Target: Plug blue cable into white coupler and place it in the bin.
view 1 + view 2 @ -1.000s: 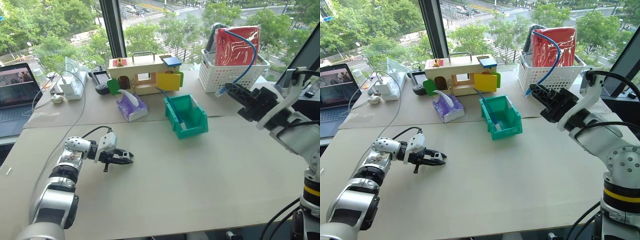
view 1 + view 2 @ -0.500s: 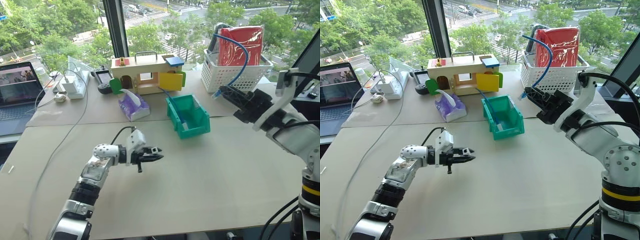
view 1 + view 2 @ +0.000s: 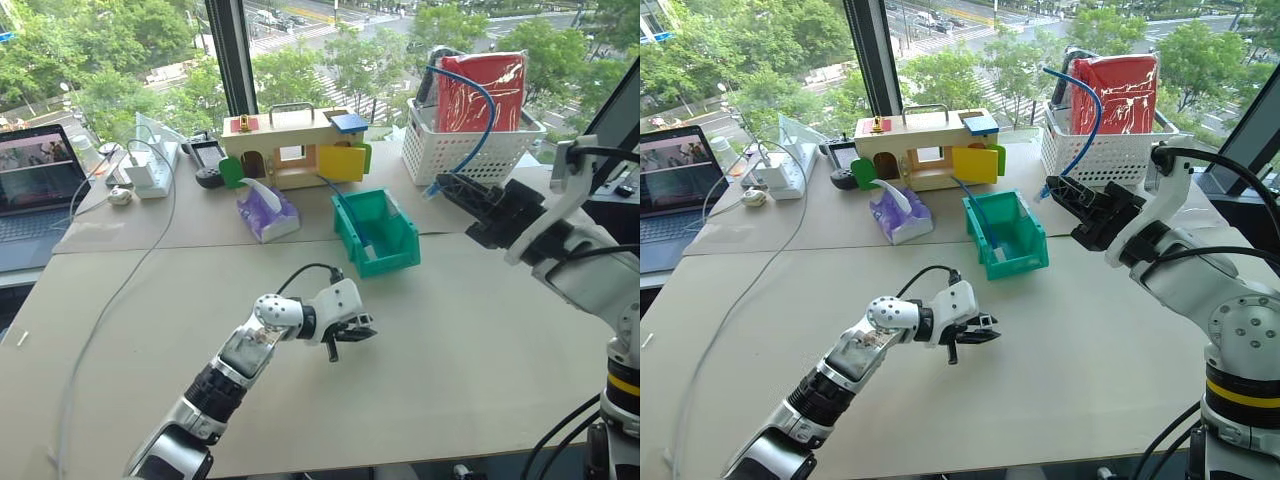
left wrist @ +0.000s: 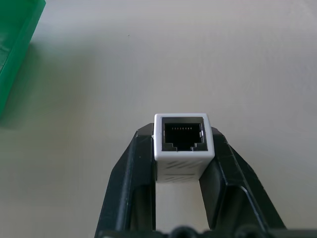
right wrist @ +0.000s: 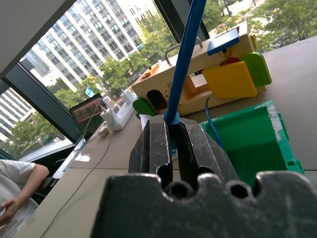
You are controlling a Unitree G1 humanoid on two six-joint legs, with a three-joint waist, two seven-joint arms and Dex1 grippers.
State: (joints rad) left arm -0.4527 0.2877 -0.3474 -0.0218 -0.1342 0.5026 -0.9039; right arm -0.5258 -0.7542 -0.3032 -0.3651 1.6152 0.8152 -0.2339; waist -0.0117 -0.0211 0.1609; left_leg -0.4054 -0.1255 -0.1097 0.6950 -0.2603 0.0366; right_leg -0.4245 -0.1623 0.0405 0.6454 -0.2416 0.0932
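Observation:
My left gripper holds the white coupler near its socket; next I stand the coupler upright and take its lower body [image 4: 179, 171] before plugging the cable in.
My left gripper [image 3: 362, 328] hovers low over the middle of the table, in front of the teal-green bin [image 3: 398, 240]. It is shut on the white coupler [image 4: 183, 148], whose open socket faces toward the wrist. My right gripper [image 3: 450, 185] is raised to the right of the bin and is shut on the blue cable [image 3: 488, 105] near its plug end. The cable arcs up and back in front of the white basket. In the right wrist view the blue cable [image 5: 185, 59] rises from between the closed fingers.
A straighter blue cable [image 3: 345, 210] lies in the bin. Behind stand a white lattice basket [image 3: 470, 145] with a red packet, a wooden toy house [image 3: 295, 148] and a purple tissue pack [image 3: 265, 212]. A laptop [image 3: 35, 195] and power adapter [image 3: 148, 170] sit far left. A person's arm [image 5: 15, 188] shows by the laptop.
My left arm has swung from the left side of the table to its middle, in front of the bin. The right gripper has kept still with the cable.

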